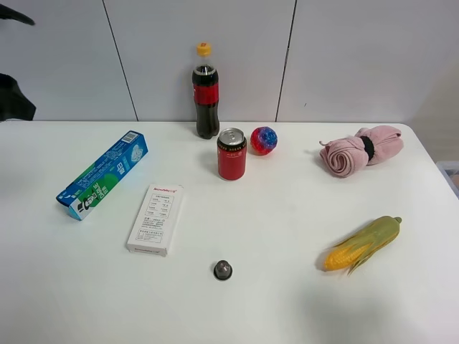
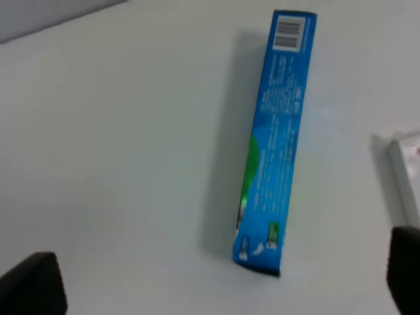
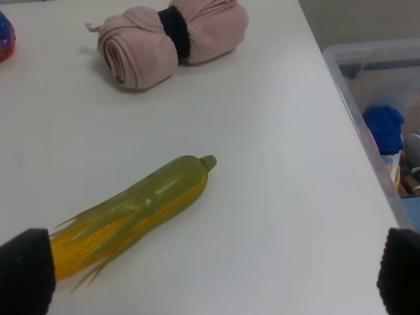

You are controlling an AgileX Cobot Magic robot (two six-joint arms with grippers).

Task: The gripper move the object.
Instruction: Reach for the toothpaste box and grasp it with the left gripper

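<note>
Next, the left gripper closes on the middle of the blue and green carton (image 1: 104,172) (image 2: 276,142), across its long sides, halfway between the carton's ends.
The object, a long slim blue and green carton (image 1: 104,174), lies flat on the white table (image 1: 272,301) at the left. In the left wrist view the carton (image 2: 275,138) lies ahead of my left gripper (image 2: 220,279). The gripper is open and empty above the table, with its black fingertips (image 2: 33,285) wide apart. My right gripper (image 3: 213,272) is open and empty, hovering short of a toy corn cob (image 3: 131,216), which lies ahead of it and to the left. My right gripper's jaws do not show in the exterior view. Only the black fingertips of the left gripper show there, at the far left edge.
A flat white box (image 1: 155,219) lies just right of the carton. A cola bottle (image 1: 206,93), red can (image 1: 232,154) and coloured ball (image 1: 263,140) stand at the back middle. A pink rolled cloth (image 1: 358,150), the corn cob (image 1: 362,244) and a small dark cap (image 1: 223,269) are also there. A clear bin (image 3: 374,98) stands beside the table's right edge.
</note>
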